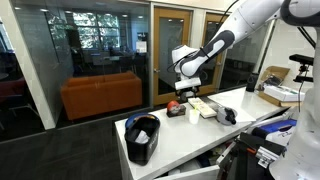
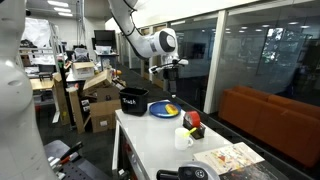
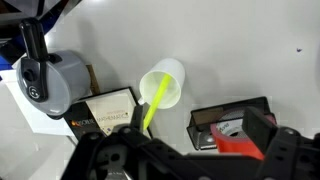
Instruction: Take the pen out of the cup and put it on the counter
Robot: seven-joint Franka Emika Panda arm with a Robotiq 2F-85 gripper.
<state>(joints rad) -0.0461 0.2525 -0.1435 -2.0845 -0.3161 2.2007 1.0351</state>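
Observation:
The pen's upper end (image 1: 195,105) (image 3: 149,122) sticks out above the cup's rim, and my gripper will go there next and close on it.
In the wrist view a pale cup (image 3: 170,80) stands on the white counter (image 3: 240,50) with a yellow-green pen (image 3: 153,103) leaning out of it toward the camera. My gripper (image 3: 195,125) is open and empty above the counter. Its left finger is close beside the pen's upper end and its right finger is over a black tray. In both exterior views the gripper (image 1: 185,88) (image 2: 172,72) hangs above the counter (image 1: 240,100) (image 2: 150,150), over the small cup (image 1: 176,109) (image 2: 183,138). The yellow-green pen can be seen sticking out of the cup in those views.
A black tray holding a red roll (image 3: 228,128) lies right of the cup. A grey round device (image 3: 50,80) and a book (image 3: 105,108) lie to its left. A black bin (image 1: 143,137) (image 2: 133,100) stands at one counter end, near a blue plate (image 2: 165,109). Papers (image 2: 230,158) lie at the other end.

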